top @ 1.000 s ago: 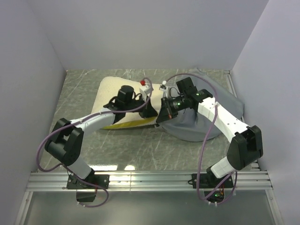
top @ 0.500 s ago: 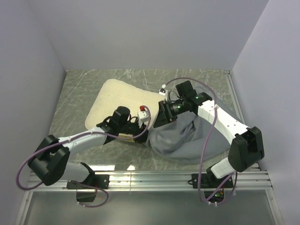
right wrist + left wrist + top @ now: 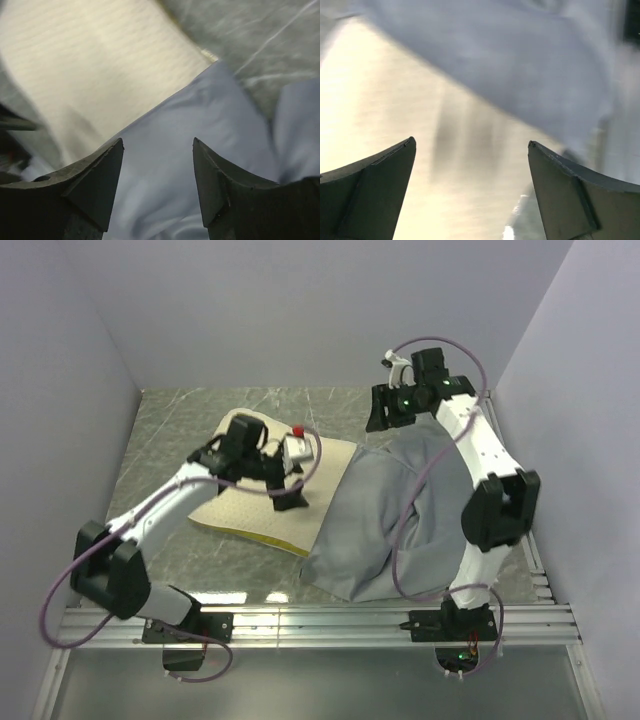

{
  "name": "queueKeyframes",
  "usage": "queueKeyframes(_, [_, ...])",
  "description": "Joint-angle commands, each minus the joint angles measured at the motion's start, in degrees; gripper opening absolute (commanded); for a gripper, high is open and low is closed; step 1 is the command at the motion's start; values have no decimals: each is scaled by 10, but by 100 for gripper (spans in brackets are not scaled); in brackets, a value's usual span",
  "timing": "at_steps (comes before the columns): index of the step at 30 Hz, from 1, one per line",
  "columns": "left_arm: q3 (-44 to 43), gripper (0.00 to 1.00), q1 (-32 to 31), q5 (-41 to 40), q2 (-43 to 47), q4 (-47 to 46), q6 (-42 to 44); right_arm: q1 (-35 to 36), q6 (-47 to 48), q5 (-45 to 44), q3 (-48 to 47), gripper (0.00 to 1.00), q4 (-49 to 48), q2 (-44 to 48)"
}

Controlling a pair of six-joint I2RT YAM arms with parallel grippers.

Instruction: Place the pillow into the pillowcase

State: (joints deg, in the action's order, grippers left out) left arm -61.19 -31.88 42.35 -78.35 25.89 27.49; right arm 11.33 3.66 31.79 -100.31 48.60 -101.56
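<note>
Next, the left gripper closes on the cream pillow's far edge (image 3: 310,435), just short of the blue-grey pillowcase.
The cream pillow (image 3: 240,512) lies left of centre, its yellow-green band along the near edge. Its right end meets the wrinkled blue-grey pillowcase (image 3: 390,510); I cannot tell whether it is inside. My left gripper (image 3: 288,498) hovers over the pillow, open and empty. In the blurred left wrist view the left gripper (image 3: 471,143) has pillow (image 3: 395,100) below and pillowcase (image 3: 520,50) beyond. My right gripper (image 3: 380,415) is raised at the back right, open. In the right wrist view the right gripper (image 3: 157,141) holds nothing above the pillowcase (image 3: 200,110), with the pillow (image 3: 90,65) at upper left.
Grey walls close in the marbled table (image 3: 170,430) on the left, back and right. A metal rail (image 3: 320,625) carrying both arm bases runs along the near edge. The right arm's cable (image 3: 420,490) loops over the pillowcase.
Both grippers have opened and let go of the fabric. The left arm swung back over the pillow; the right arm moved level toward the back right. The pillowcase now lies flatter and more spread out.
</note>
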Motion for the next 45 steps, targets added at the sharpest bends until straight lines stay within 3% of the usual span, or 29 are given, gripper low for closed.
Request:
queueKeyframes(1, [-90, 99, 66, 26, -86, 89, 105, 11, 28, -132, -68, 64, 18, -100])
queueKeyframes(9, [-228, 99, 99, -40, -245, -39, 36, 14, 21, -69, -132, 61, 32, -215])
queueKeyframes(11, [-262, 99, 103, -46, -275, -59, 29, 14, 15, -53, -131, 55, 23, -229])
queueKeyframes(14, [-295, 99, 116, -56, -326, -102, 13, 14, 12, -24, -132, 34, 22, -239])
queueKeyframes(15, [-302, 99, 121, -56, -349, -111, 13, 14, 11, -17, -131, 20, 22, -239])
queueKeyframes(18, [-328, 99, 125, -46, -389, -137, 37, 13, 6, -1, -122, 0, 12, -227])
queueKeyframes(23, [-365, 99, 130, -25, -446, -132, 97, 16, -1, 14, -108, 0, -1, -200])
queueKeyframes(26, [-390, 94, 131, -9, -483, -80, 137, 25, 0, 18, -107, 0, -1, -190])
queueKeyframes(29, [-425, 61, 123, 15, -502, -8, 192, 35, 1, 18, -110, 0, 2, -189])
queueKeyframes(31, [-436, 20, 116, 52, -501, 22, 200, 40, 2, 13, -117, 0, 4, -190])
queueKeyframes(32, [-446, 6, 111, 59, -498, 72, 215, 45, 2, 9, -125, 0, 5, -193])
queueKeyframes(33, [-443, 0, 101, 70, -479, 85, 238, 47, 1, 6, -131, 0, 8, -195])
queueKeyframes(38, [-292, 0, 93, 113, -324, 9, 224, 56, -1, -4, -161, 0, 19, -210])
queueKeyframes(45, [-242, 0, 89, 137, -260, 21, 212, 66, -16, 31, -180, 0, 28, -218])
